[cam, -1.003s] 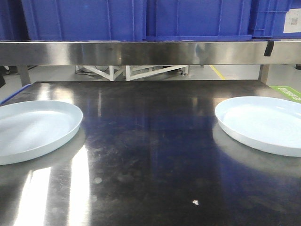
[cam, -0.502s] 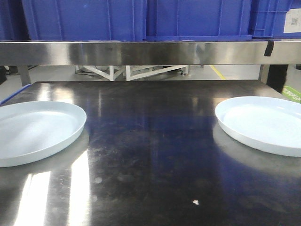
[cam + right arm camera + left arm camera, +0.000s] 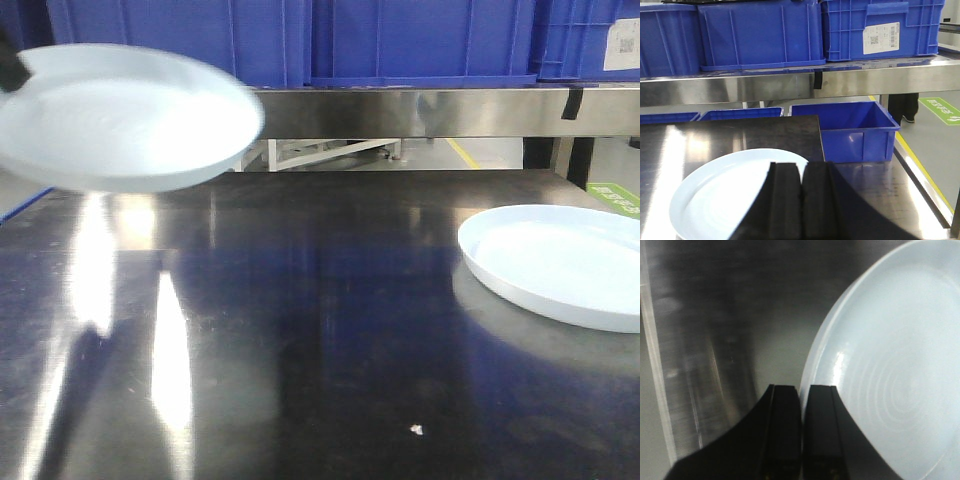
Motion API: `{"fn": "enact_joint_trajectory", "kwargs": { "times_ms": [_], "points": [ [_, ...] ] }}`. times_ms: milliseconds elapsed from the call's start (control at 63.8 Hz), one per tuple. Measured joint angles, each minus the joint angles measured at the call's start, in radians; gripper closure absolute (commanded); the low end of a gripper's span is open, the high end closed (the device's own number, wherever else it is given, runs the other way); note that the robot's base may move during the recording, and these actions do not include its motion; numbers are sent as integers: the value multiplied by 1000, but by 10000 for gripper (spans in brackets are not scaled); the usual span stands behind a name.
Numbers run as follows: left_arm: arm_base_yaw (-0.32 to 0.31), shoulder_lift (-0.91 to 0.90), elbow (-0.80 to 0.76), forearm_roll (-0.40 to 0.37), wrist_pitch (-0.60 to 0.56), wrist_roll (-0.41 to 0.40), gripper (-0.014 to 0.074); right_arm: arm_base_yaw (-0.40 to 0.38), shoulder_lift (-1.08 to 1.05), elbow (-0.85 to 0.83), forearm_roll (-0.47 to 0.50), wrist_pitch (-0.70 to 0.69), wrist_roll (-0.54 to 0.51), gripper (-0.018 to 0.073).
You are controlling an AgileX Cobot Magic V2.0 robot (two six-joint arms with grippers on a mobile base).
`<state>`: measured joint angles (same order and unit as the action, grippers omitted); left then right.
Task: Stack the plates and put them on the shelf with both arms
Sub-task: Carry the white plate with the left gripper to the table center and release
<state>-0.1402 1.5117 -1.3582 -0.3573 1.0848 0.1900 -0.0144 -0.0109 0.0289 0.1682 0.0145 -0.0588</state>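
Next, my left gripper sets the white plate down on the front middle of the dark tabletop (image 3: 335, 390), over the speck.
One white plate (image 3: 125, 115) hangs blurred in the air at the upper left, level with the shelf (image 3: 400, 112). My left gripper (image 3: 802, 390) is shut on its rim, and the plate (image 3: 890, 365) fills the right of the left wrist view. The other plate (image 3: 560, 265) lies flat on the dark tabletop (image 3: 320, 330) at the right. In the right wrist view my right gripper (image 3: 801, 167) has its fingers pressed together over that plate's (image 3: 720, 195) right rim. Whether they pinch the rim does not show.
Blue crates (image 3: 420, 40) stand in a row on the shelf, which has a black tape mark (image 3: 571, 100) near its right end. An open blue bin (image 3: 850, 127) sits beyond the tabletop's right edge. A small white speck (image 3: 416, 430) lies near the front.
The left plate has risen off the tabletop to shelf height and shifted right. The right plate has not moved.
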Motion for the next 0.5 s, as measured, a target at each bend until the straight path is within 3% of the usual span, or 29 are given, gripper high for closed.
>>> {"fn": "enact_joint_trajectory", "kwargs": {
  "times_ms": [282,502],
  "points": [
    [-317,16,-3,1,45,45,507,0,0,0,0,0,0,502],
    [-457,139,-3,40,45,47,507,0,0,0,0,0,0,502]
  ]
}}
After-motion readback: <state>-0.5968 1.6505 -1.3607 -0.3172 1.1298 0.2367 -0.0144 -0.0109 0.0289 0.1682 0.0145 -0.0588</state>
